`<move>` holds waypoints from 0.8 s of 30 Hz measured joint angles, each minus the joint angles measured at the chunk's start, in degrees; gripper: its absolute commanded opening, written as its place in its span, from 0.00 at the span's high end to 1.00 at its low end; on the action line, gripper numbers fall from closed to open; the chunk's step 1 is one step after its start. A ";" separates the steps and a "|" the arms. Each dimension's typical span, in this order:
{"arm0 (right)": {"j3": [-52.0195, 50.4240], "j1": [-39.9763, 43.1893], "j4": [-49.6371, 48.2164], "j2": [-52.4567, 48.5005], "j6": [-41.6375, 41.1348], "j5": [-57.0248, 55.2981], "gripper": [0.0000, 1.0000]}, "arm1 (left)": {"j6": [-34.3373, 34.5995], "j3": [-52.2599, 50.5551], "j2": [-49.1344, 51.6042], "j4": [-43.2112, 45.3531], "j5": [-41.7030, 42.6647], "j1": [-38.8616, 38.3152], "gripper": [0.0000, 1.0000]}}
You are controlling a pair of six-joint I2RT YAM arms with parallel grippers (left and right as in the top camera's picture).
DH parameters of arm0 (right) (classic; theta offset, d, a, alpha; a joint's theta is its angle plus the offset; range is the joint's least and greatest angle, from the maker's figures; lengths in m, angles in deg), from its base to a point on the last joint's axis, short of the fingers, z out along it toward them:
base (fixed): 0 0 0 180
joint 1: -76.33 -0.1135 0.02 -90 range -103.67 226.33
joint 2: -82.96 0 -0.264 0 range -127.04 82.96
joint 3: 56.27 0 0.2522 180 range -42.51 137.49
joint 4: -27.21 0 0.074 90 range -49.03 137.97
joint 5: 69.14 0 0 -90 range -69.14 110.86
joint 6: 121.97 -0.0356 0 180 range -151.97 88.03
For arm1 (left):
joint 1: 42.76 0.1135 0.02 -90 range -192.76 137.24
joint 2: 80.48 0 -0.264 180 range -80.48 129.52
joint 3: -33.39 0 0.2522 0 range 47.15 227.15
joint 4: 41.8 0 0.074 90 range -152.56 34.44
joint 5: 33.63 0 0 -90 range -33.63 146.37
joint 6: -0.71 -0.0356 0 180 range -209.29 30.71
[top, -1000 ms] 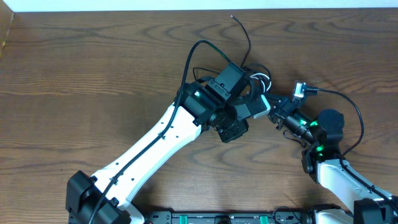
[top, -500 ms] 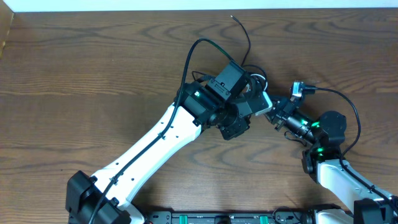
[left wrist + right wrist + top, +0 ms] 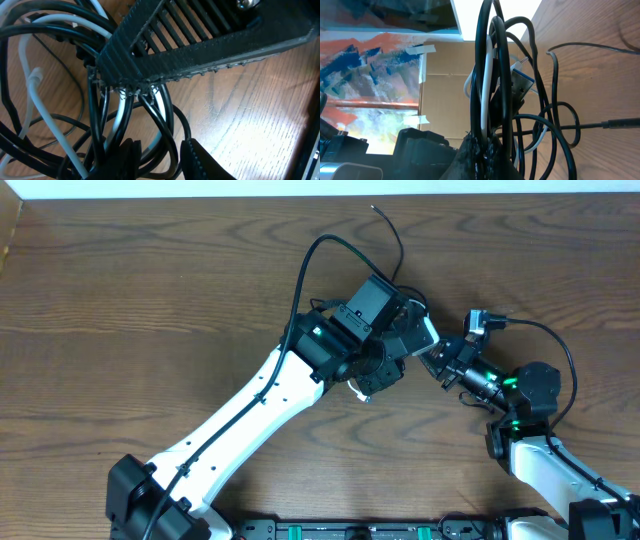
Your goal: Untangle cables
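Observation:
The fingers of my left gripper have the bends of black loops between them, so next I close that gripper and pinch the loops hanging there.
The cables are a knot of black and white cords between my two grippers. In the overhead view the left wrist covers most of it; one thin black cable (image 3: 392,225) trails toward the table's far edge. My right gripper (image 3: 485,150) is shut on a bunch of black cables (image 3: 482,60) and a white cable (image 3: 490,75), holding them stretched upward. My left gripper (image 3: 162,155) has its jaws apart, with loops of black cable (image 3: 165,115) lying loose in the gap. A white cable (image 3: 45,110) runs down at the left. The right gripper's ribbed fingers (image 3: 190,35) pinch the bundle just above.
The wooden table (image 3: 150,300) stretches wide to the left and front. The left arm (image 3: 250,410) crosses from the front left, and its thick black wire (image 3: 320,250) arches over the wrist. The right arm (image 3: 520,400) enters from the front right, close against the left gripper (image 3: 412,345).
My left gripper's jaws have parted and its wrist has turned, now covering the white loop seen earlier. The right gripper has crept slightly up and left, still clamped on the bundle.

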 measured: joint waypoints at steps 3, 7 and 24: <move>0.00 0.00 -0.02 0.00 -0.33 0.20 0.99 | -0.04 0.00 0.00 -0.02 -0.11 0.00 0.81; 0.00 0.00 -0.04 0.00 -0.44 0.20 0.99 | -0.57 0.00 0.00 -0.04 0.46 -0.02 0.92; 0.00 0.00 -0.24 0.00 -1.05 0.52 0.90 | 5.77 0.00 0.04 2.49 4.76 0.07 0.92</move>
